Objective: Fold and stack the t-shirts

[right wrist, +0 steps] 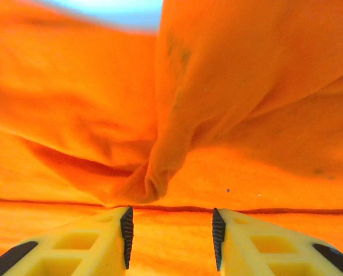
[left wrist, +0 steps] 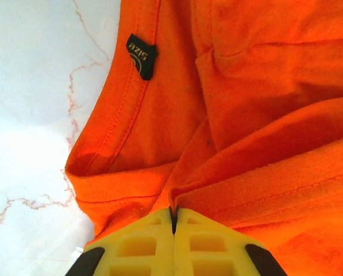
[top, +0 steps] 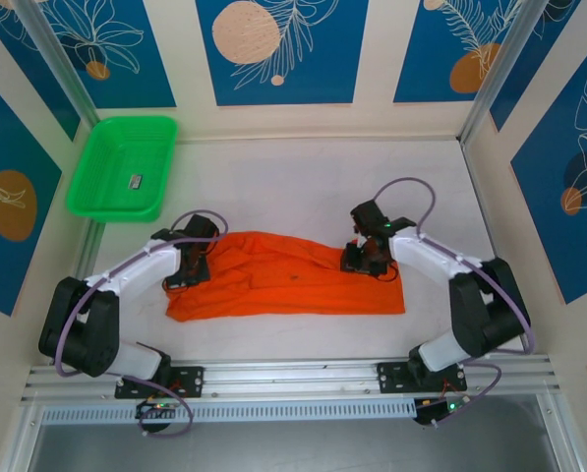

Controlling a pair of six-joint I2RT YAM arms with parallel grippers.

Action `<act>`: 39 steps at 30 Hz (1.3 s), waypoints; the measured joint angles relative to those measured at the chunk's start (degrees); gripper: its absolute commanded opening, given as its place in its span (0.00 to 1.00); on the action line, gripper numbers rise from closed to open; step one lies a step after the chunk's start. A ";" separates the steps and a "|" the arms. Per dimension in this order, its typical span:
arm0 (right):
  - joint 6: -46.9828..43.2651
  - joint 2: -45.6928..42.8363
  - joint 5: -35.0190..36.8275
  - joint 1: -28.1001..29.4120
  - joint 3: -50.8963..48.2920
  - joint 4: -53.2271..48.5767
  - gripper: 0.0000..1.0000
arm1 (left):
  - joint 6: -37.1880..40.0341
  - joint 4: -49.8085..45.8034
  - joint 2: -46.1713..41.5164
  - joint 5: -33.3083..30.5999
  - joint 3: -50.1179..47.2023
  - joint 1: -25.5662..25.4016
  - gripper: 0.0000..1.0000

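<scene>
The t-shirt's far side is bunched up ahead of my right gripper, so next I take the t-shirt's far edge (top: 336,247) and pull the t-shirt flat before folding.
An orange t-shirt (top: 288,285) lies crumpled across the middle of the white table. My left gripper (top: 187,267) sits at its left end, and in the left wrist view that gripper (left wrist: 174,215) is shut on a fold of the t-shirt (left wrist: 246,144), near the neckline with its small dark label (left wrist: 142,55). My right gripper (top: 364,258) rests on the shirt's upper right part. Seen from the right wrist, that gripper (right wrist: 170,236) is open, the t-shirt (right wrist: 102,115) bunched just ahead and flat cloth under its yellow fingers (right wrist: 108,244).
A green tray (top: 121,167) stands at the back left with a small dark object (top: 136,181) inside. Patterned walls close in the table on three sides. A metal rail (top: 293,379) runs along the near edge.
</scene>
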 measured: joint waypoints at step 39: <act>-10.45 36.52 12.55 1.40 40.13 -22.62 0.16 | -0.37 -0.35 -0.02 -0.98 -0.35 0.00 0.00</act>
